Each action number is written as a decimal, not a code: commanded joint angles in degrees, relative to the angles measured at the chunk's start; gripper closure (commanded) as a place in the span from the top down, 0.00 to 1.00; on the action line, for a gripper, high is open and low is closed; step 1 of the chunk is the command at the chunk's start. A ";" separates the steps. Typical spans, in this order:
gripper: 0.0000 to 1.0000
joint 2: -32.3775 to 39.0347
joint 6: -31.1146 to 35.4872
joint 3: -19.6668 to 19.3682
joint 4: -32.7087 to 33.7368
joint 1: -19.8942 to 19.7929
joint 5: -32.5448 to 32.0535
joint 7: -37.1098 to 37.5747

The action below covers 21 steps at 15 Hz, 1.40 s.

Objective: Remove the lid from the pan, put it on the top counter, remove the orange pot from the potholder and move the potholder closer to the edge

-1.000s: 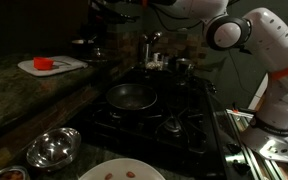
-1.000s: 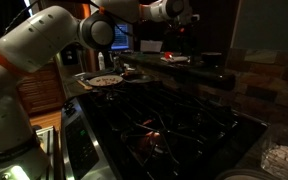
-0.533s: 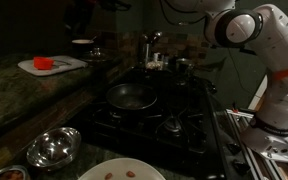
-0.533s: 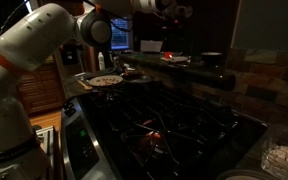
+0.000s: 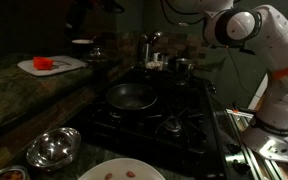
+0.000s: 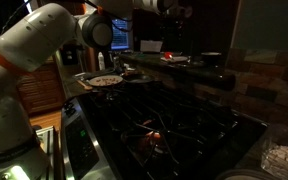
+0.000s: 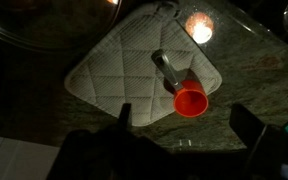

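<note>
Next, I should move my gripper to the orange pot's grey handle [image 5: 56, 65] [image 7: 172, 78] and close it there, near where the handle joins the pot.
In the wrist view the white quilted potholder [image 7: 129, 70] lies on the mottled stone top counter [image 7: 254, 70]. The small orange pot [image 7: 191, 101] sits at the potholder's near edge, its grey handle across the mat. My gripper [image 7: 184, 125] is open and empty, hovering above the pot with a finger on each side. In an exterior view the potholder [image 5: 64, 66] and the orange pot [image 5: 44, 63] sit on the ledge. The black pan [image 5: 131, 96] stands uncovered on the stove. A curved shiny rim [image 7: 44, 25] beside the mat may be the lid.
A steel bowl [image 5: 52, 148] and a white plate [image 5: 122, 170] stand at the front of the counter. A small white bowl [image 5: 82, 43] sits behind the mat. Shiny utensils [image 5: 154, 55] stand behind the stove. A plate of food [image 6: 106, 80] is at the far end.
Over the last second my gripper has swung along the ledge to a spot above the potholder. In the last half second nothing has visibly moved.
</note>
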 commanded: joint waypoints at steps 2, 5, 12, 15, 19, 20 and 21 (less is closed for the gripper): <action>1.00 0.00 0.00 0.14 0.00 0.00 0.02 -0.27; 1.00 0.49 0.03 1.64 0.19 -0.73 1.44 -3.20; 1.00 4.78 0.52 7.42 0.67 -2.58 4.96 -25.68; 1.00 6.48 0.22 9.46 0.87 -3.08 6.24 -32.39; 0.87 8.10 0.29 11.06 1.13 -2.92 6.45 -38.76; 0.81 8.41 0.51 11.15 1.21 -2.75 6.12 -39.88; 0.85 8.63 0.67 11.17 1.28 -2.64 5.86 -40.80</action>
